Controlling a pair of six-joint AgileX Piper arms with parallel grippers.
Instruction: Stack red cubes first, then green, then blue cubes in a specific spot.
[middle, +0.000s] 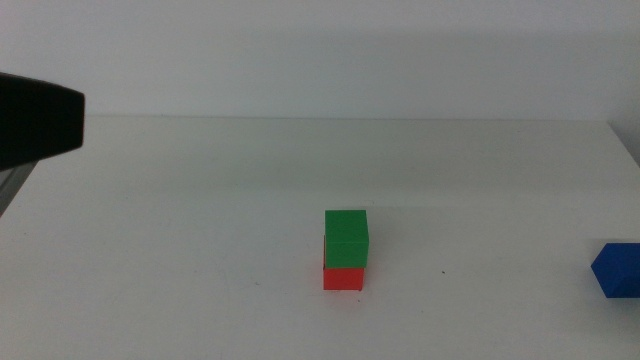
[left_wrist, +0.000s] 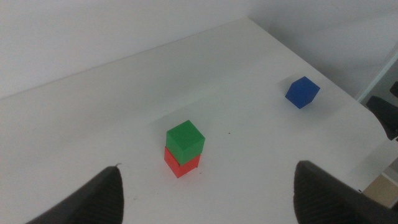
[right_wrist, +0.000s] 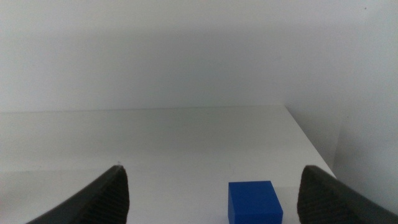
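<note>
Next, my right gripper grips the opposite sides of the blue cube (middle: 619, 268) (right_wrist: 254, 202), because this cube should go on top of the green cube next.
The green cube (middle: 346, 236) sits on top of the red cube (middle: 343, 277) in the middle of the white table (middle: 180, 250). The two are slightly offset. The stack also shows in the left wrist view, green cube (left_wrist: 185, 140) on red cube (left_wrist: 180, 165). The blue cube (middle: 618, 269) lies alone at the table's right edge. My left gripper (left_wrist: 209, 167) is open and empty, held above and back from the stack. My right gripper (right_wrist: 212, 168) is open and empty, with the blue cube (right_wrist: 254, 200) on the table just ahead, between its jaws' lines.
A dark part of the left arm (middle: 40, 125) shows at the far left of the middle view. The table's right edge (left_wrist: 348, 99) runs close to the blue cube (left_wrist: 302, 91). A plain white wall stands behind.
</note>
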